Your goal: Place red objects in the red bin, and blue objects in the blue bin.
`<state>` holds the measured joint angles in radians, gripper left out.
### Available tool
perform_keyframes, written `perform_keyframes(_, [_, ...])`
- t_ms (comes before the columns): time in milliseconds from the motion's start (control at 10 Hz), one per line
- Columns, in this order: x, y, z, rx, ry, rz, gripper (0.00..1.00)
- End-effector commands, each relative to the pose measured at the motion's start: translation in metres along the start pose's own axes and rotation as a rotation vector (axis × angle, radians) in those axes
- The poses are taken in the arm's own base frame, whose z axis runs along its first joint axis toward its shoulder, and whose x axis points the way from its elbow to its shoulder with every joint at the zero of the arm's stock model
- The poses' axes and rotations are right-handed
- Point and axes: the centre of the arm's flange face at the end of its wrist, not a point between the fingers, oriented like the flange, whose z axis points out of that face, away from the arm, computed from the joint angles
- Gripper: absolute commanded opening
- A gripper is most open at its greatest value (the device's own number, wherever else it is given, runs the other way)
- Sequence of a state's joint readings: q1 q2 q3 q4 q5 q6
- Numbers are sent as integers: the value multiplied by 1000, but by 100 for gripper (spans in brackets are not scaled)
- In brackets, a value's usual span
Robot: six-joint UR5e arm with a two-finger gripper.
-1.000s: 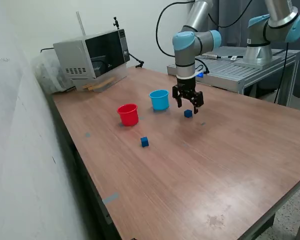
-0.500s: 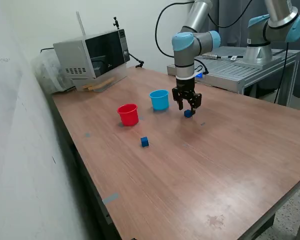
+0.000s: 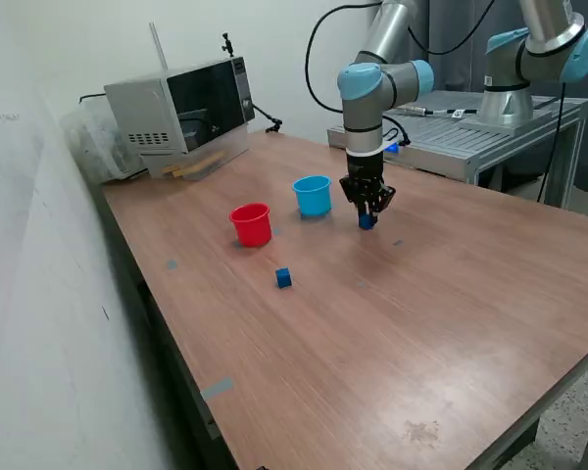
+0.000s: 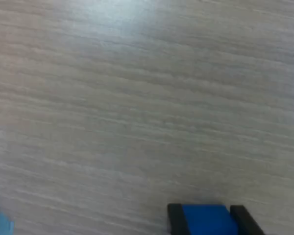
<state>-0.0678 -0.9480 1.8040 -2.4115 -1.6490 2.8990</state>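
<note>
The gripper needs to release the dark blue cube over the opening of the light blue bin (image 3: 314, 200), beside the red bin, so that it drops in.
One dark blue cube (image 3: 367, 221) sits on the table between the fingers of my gripper (image 3: 367, 216), to the exterior view's right of the light blue bin (image 3: 313, 195). In the wrist view this blue cube (image 4: 204, 220) fills the gap between the black fingertips (image 4: 175, 219), which press against both its sides. A second dark blue cube (image 3: 283, 278) lies alone nearer the table's front, below the red bin (image 3: 251, 223). No red cubes show on the table; the insides of both bins are hidden from me.
A microwave (image 3: 181, 110) stands at the table's back corner on the exterior view's left. A second arm (image 3: 534, 54) is mounted on a metal table (image 3: 470, 137) behind. A wall runs along the exterior view's left side.
My gripper has lowered onto the blue cube and its fingers have come together around it; a second ago they hung spread above it.
</note>
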Motion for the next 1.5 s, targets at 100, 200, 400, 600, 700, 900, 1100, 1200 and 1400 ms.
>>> perform_keyframes(100, [-3, 2, -11, -17, -14, 0, 0])
perform_keyframes(200, [-11, 7, -39, -61, -34, 14, 0])
perform_keyframes(400, [-32, 2, -89, -123, -61, 46, 0])
perform_keyframes(600, [-50, -5, -100, -116, -61, 72, 0])
perform_keyframes(700, [-66, -9, -103, -104, -82, 96, 0])
perform_keyframes(900, [-104, -13, -104, -97, -108, 154, 0])
perform_keyframes(1100, [-144, -20, -105, -96, -112, 219, 0])
perform_keyframes(1200, [-154, -22, -103, -93, -112, 236, 0])
perform_keyframes(1400, [-162, -19, -84, -66, -104, 245, 0])
